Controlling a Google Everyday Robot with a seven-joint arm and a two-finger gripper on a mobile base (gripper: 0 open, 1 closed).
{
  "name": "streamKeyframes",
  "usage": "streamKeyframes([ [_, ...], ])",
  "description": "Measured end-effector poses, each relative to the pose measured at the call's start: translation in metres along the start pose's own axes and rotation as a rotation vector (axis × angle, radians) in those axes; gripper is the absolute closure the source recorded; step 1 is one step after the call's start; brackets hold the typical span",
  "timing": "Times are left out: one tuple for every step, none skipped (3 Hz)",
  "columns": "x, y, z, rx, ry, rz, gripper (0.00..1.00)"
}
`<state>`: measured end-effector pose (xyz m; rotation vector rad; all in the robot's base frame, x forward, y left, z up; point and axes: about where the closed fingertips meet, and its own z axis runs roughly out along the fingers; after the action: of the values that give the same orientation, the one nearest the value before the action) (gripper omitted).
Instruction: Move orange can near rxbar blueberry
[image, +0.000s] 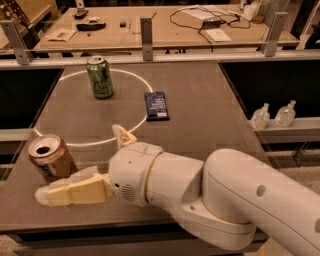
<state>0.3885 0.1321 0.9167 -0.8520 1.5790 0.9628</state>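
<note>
I need to reach around the orange can with my gripper next, and then close it on the can's body (57, 167), just below the silver top of the can.
The orange can (49, 156) stands upright at the table's front left, silver top with its opening showing. The rxbar blueberry (156, 105), a flat dark blue bar with white print, lies near the table's middle, on the white circle's right side. My gripper (80, 162) is open at the front left, right beside the can. Its near finger (75, 190) reaches left in front of the can's base and hides the can's lower edge. Its far finger (123, 136) sticks up to the right of the can. The can stands roughly between them, not clamped.
A green can (100, 76) stands upright at the back left inside the white circle (90, 141). My bulky white arm (210, 200) covers the table's front right. A rail with metal posts (146, 32) runs behind the table. Two small bottles (272, 116) sit on a ledge at right.
</note>
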Motion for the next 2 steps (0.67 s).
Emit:
streamKeyframes([
  [0.007, 0.009, 0.029, -0.024, -0.008, -0.034, 0.00],
  [0.016, 0.009, 0.047, -0.032, 0.000, -0.079, 0.00],
])
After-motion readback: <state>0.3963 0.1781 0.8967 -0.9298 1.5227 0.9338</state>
